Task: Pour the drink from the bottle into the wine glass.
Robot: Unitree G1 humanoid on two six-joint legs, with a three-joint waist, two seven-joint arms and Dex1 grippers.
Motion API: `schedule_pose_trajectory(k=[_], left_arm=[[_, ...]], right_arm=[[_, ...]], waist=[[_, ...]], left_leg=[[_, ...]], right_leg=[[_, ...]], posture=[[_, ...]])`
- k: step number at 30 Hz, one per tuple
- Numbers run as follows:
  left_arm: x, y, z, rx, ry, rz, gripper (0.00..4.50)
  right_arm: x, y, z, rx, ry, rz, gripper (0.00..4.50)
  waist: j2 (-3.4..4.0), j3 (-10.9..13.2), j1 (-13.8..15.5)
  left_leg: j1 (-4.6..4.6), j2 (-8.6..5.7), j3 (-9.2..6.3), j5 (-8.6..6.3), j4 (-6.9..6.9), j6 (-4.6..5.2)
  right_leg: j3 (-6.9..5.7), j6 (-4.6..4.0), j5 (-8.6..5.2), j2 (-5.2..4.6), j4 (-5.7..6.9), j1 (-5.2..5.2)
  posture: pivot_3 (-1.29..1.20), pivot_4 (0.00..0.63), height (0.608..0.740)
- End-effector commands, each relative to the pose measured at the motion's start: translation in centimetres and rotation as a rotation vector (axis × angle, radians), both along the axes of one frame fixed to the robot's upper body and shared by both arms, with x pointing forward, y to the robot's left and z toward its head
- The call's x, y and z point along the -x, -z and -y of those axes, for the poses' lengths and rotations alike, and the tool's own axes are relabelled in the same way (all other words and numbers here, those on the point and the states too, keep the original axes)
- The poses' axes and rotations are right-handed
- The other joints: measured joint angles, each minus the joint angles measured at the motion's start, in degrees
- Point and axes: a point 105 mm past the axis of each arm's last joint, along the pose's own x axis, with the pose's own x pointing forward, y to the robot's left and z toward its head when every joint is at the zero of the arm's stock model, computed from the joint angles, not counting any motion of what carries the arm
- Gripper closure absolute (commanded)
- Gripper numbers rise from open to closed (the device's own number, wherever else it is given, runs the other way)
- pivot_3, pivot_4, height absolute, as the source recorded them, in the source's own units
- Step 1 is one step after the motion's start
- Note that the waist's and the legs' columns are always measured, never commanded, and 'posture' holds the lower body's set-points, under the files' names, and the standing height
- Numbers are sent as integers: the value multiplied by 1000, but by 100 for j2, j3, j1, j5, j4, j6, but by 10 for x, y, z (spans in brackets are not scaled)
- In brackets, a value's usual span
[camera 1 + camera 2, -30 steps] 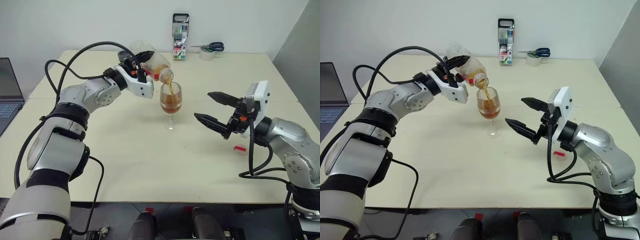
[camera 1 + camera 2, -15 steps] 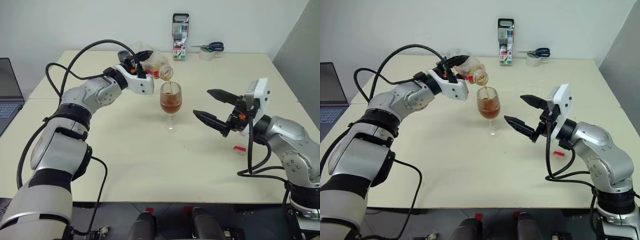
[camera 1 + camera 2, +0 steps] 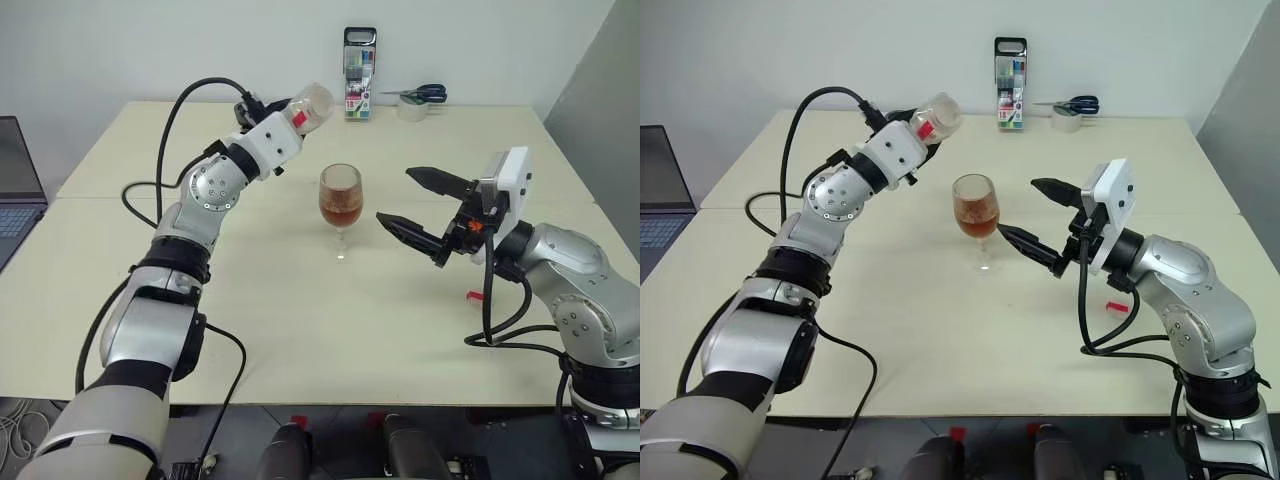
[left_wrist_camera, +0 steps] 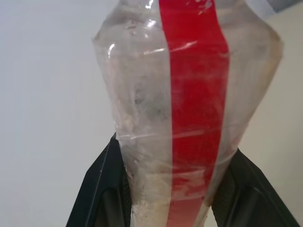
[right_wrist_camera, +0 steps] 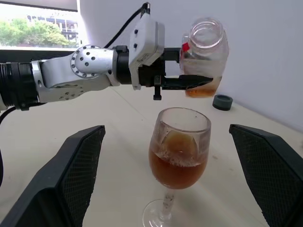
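Next, my left gripper releases the bottle on the laptop side of the wine glass (image 3: 238,249), level with the glass's foot.
The wine glass (image 3: 340,198) stands upright mid-table, its bowl about half full of amber drink (image 5: 177,171). My left gripper (image 3: 285,112) is shut on the clear bottle (image 3: 308,104) with its red label strip (image 4: 199,118). It holds the bottle raised up and to the left of the glass, mouth tipped upward and away from the rim. A little drink sits in the bottle's lower end (image 5: 201,90). My right gripper (image 3: 395,195) stands open just right of the glass, with nothing between its fingers (image 5: 71,179).
An upright pack of coloured pens (image 3: 360,60), scissors (image 3: 425,95) and a tape roll (image 3: 410,108) sit along the table's back edge. A laptop (image 3: 15,180) lies at the far left. A small red thing (image 3: 478,296) lies on the table under my right arm.
The left wrist has rolled back, lifting the bottle's mouth off the glass rim, and the stream of drink has stopped. The right gripper stays open beside the glass.
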Motion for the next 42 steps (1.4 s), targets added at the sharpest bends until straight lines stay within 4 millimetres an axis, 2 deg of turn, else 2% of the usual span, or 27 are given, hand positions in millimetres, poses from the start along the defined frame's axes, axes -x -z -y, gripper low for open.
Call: schedule_pose_trajectory(k=[1, 6, 9, 12, 17, 19, 26, 28, 35, 42], left_arm=[[13, -11, -24, 205, -6, -46, 2809], [39, 31, -61, 381, -100, -210, 2810], [51, 52, -75, 479, -140, -291, 2810], [59, 65, -79, 580, -152, -341, 2810], [63, 88, -87, 649, -173, -406, 2810], [63, 101, -92, 653, -199, -444, 2810], [62, 120, -98, 654, -225, -487, 2810], [61, 123, -98, 640, -229, -490, 2096], [62, 126, -93, 571, -214, -489, 11], [69, 140, -89, 488, -212, -493, 11]], right_arm=[[8, -6, -11, 54, -19, 66, 0], [15, 5, -26, 103, -79, -6, 0], [18, 12, -34, 123, -123, -44, 0], [18, 20, -42, 161, -154, -56, 0], [15, 27, -52, 190, -181, -54, 0], [14, 28, -56, 197, -190, -52, 0], [14, 27, -60, 206, -198, -49, 0], [14, 26, -60, 205, -197, -50, 0], [14, 24, -60, 203, -192, -55, 0], [11, 34, -57, 209, -170, -74, 0]], waist=[[0, 0, -48], [0, -1, -140], [-1, -2, -133], [-2, -2, -83], [-5, -4, 21], [-6, -5, 27], [-7, -5, 32], [-7, -6, 35], [-9, -7, 37], [-9, -8, 41]], left_leg=[[3, 1, 1, 0, -2, -1], [11, 5, -2, 1, -5, -2], [10, 4, -5, 1, 0, -2], [9, 4, -5, -5, 8, 9], [8, 0, -3, -6, 25, 11], [9, 1, -2, -6, 26, 9], [9, 1, -2, -7, 25, 11], [10, 1, -1, -7, 25, 11], [11, 1, -2, -8, 24, 13], [11, 1, -1, -9, 21, 14]], right_leg=[[2, 0, 0, 0, 1, -1], [6, 0, 0, 0, 21, -5], [5, 0, 0, 0, 21, -4], [4, 0, 0, 0, 22, -2], [4, 0, 0, -2, 19, 6], [4, 0, 0, -2, 19, 6], [3, 0, 0, -2, 19, 6], [3, 0, 0, -2, 19, 6], [3, 0, 0, -2, 19, 7], [3, 0, 0, -2, 17, 6]], posture=[[0, 150, 740], [0, 150, 740], [0, 150, 740], [0, 150, 740], [0, 150, 740], [0, 150, 740], [0, 150, 740], [0, 150, 740], [0, 150, 740], [0, 150, 740]])
